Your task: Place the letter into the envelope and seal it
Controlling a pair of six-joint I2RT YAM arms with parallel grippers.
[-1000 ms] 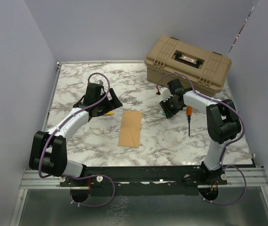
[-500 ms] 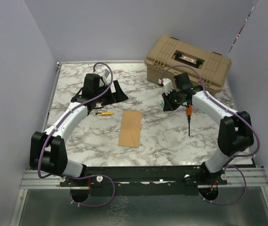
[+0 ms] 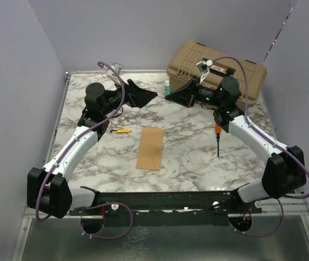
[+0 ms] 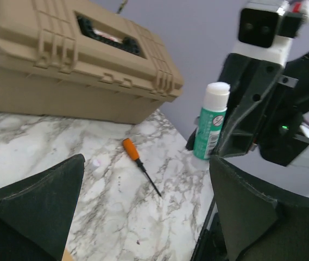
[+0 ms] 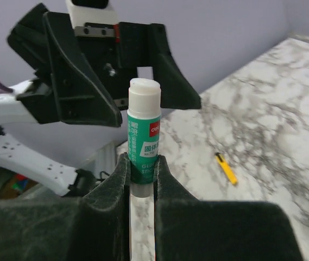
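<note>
I have the capped glue stick by its lower end in my right gripper, so I need to take the green body (image 5: 143,138) with my left gripper before my right gripper opens for a new grip.
The kraft-brown envelope (image 3: 150,148) lies flat on the marble table (image 3: 89,163) between the arms. The letter is not in view as a separate sheet. My right gripper (image 3: 171,95) is raised above the table's far middle, shut on a green glue stick with a white cap (image 3: 168,87). In the right wrist view the glue stick (image 5: 143,136) stands upright between my fingers (image 5: 111,190). My left gripper (image 3: 146,97) is open, raised, facing the right one a short gap away. In the left wrist view the glue stick (image 4: 211,120) stands beyond my open fingers (image 4: 40,201).
A tan toolbox (image 3: 216,70) stands at the back right. An orange-handled screwdriver (image 3: 218,136) lies right of the envelope; it also shows in the left wrist view (image 4: 139,163). A yellow utility knife (image 3: 120,131) lies left of the envelope.
Both arms rose from near the table and swung towards each other. The right gripper carried the glue stick up and left; the left gripper now faces it.
</note>
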